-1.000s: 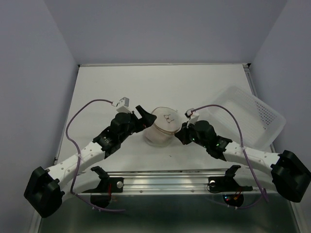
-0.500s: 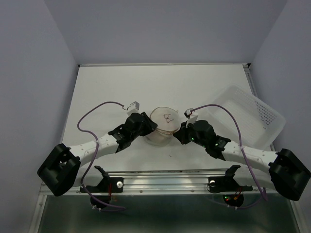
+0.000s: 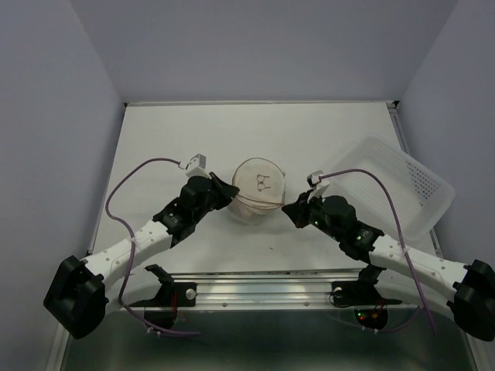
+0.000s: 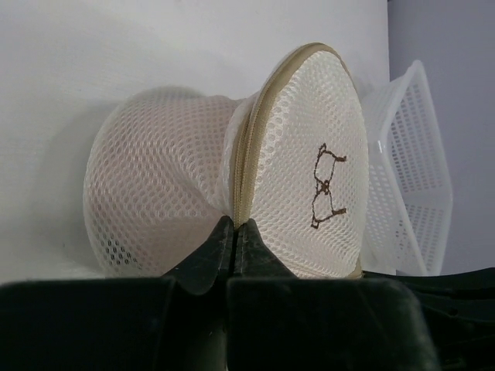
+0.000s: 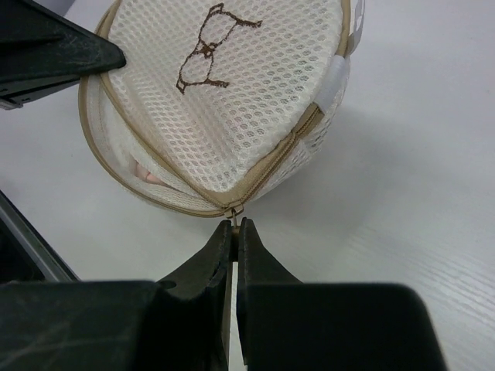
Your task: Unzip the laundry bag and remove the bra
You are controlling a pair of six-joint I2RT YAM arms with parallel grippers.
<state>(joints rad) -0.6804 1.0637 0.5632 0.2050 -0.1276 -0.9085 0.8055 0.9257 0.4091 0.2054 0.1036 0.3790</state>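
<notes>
My left gripper needs to take the laundry bag's near rim closer to the zipper pull (image 3: 252, 202) before my right gripper unzips further, as it now holds the zipper seam far from that pull.
The laundry bag (image 3: 257, 189) is a round cream mesh pouch with a brown bra outline on its lid, lying mid-table between both arms. My left gripper (image 4: 234, 225) is shut on the bag's tan zipper seam (image 4: 246, 166) at its left side, also seen from above (image 3: 229, 194). My right gripper (image 5: 235, 223) is shut on the small metal zipper pull (image 5: 234, 210) at the bag's near right edge (image 3: 288, 207). The zip gapes a little along the near rim, and a sliver of the pink bra (image 5: 147, 175) shows inside. The rest of the bra is hidden by mesh.
A white perforated plastic basket (image 3: 402, 185) lies tilted at the right of the table, close behind the right arm, and shows in the left wrist view (image 4: 418, 170). The left gripper's black fingers (image 5: 46, 54) appear at the bag's left side.
My left gripper went from open beside the bag to shut on its seam. The bag's lid has tipped up, and the right gripper has drawn slightly rightward with the pull.
</notes>
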